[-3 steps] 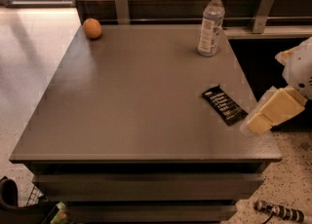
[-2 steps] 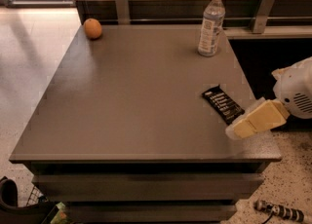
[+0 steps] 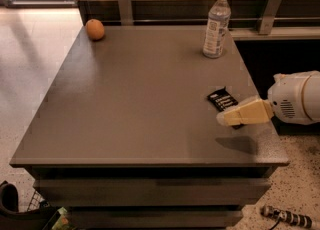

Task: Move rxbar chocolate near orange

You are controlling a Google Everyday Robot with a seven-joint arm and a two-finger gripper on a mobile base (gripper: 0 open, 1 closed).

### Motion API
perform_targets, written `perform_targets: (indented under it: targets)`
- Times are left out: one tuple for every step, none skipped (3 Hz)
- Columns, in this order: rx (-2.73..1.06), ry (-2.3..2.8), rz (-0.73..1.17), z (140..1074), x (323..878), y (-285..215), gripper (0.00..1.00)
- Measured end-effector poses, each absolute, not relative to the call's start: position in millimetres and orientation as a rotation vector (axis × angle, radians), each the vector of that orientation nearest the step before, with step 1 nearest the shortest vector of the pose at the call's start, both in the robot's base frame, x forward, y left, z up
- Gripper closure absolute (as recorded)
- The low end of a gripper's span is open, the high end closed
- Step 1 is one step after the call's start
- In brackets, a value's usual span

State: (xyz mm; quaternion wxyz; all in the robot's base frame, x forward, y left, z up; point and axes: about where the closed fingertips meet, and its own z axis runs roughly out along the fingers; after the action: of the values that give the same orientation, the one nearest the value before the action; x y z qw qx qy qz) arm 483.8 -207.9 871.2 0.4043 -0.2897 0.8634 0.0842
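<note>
Next, my gripper closes on the middle of the rxbar chocolate point(image 3: 227, 105). The wrapper's far end will stick out beyond the fingers.
The rxbar chocolate point(image 3: 221, 98) is a flat black wrapper with white lettering, lying near the table's right edge. Its near end is hidden under my gripper point(image 3: 226, 118), which reaches in from the right on a white arm and hovers just above the bar. The gripper's cream fingers point left. The orange point(image 3: 95, 29) sits at the far left corner of the table, far from the bar.
A clear water bottle with a white cap point(image 3: 216, 24) stands at the far right of the grey table point(image 3: 125, 109). A wooden wall with metal brackets runs behind. Dark objects lie on the floor at the lower left, a tool at the lower right.
My gripper has moved left and lower over the table, from past the right edge to over the near end of the bar. The bar, orange and bottle have not moved.
</note>
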Motion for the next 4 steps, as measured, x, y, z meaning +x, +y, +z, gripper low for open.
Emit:
perform_targets:
  targets:
    - [-0.675, 2.122, 0.172, 882, 500, -213, 0.00]
    - [-0.675, 2.122, 0.172, 883, 500, -213, 0.00]
    - [-0.669, 2.100, 0.223, 875, 501, -210, 0.00]
    - [-0.643, 2.037, 0.367, 853, 502, -203, 0.00]
